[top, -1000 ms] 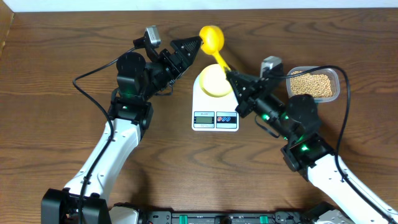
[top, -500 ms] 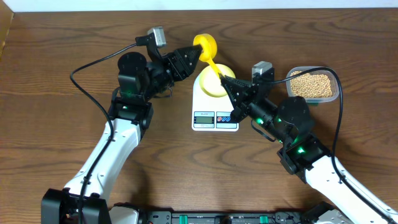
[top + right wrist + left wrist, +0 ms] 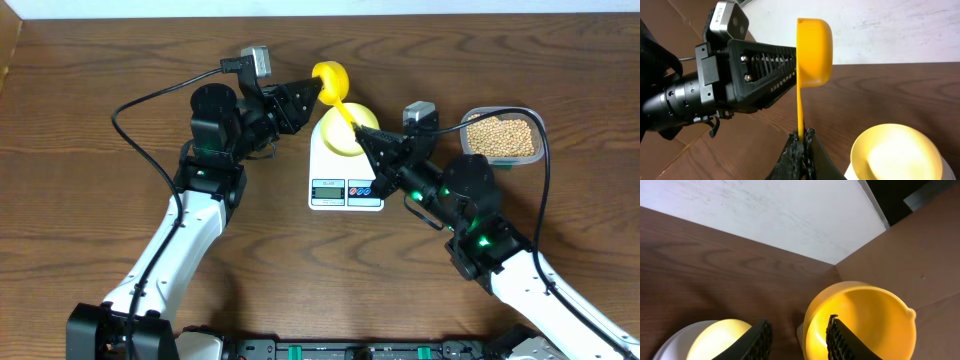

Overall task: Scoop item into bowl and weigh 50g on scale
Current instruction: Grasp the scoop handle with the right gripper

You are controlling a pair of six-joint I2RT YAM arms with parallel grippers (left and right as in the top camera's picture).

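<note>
I have the scoop's handle in my right gripper far from the cup, so next my left gripper steadies the cup while my right gripper takes the handle nearer it point(image 3: 342, 103).
My right gripper point(image 3: 362, 133) point(image 3: 802, 132) is shut on the thin handle of a bright yellow scoop point(image 3: 331, 78) point(image 3: 814, 50) and holds it turned on its side over the table. The scoop's cup looks empty. My left gripper point(image 3: 316, 89) point(image 3: 799, 320) is partly open around the cup's wall point(image 3: 860, 322): one finger is inside the cup, the other outside, with a gap left. The pale yellow bowl point(image 3: 345, 130) point(image 3: 895, 150) point(image 3: 715, 340) sits empty on the white scale point(image 3: 347, 172). The beige beans point(image 3: 500, 135) lie in a clear tub at the right.
The clear plastic tub point(image 3: 541, 140) stands to the right of the scale, behind my right arm. A white wall point(image 3: 765, 215) borders the table's far edge. Bare brown wood point(image 3: 90, 200) spreads to the left and in front of the scale.
My right gripper carried the scoop left and slightly forward to the left gripper. The left jaws have narrowed around the scoop's cup. Bowl, scale and tub have not moved.
</note>
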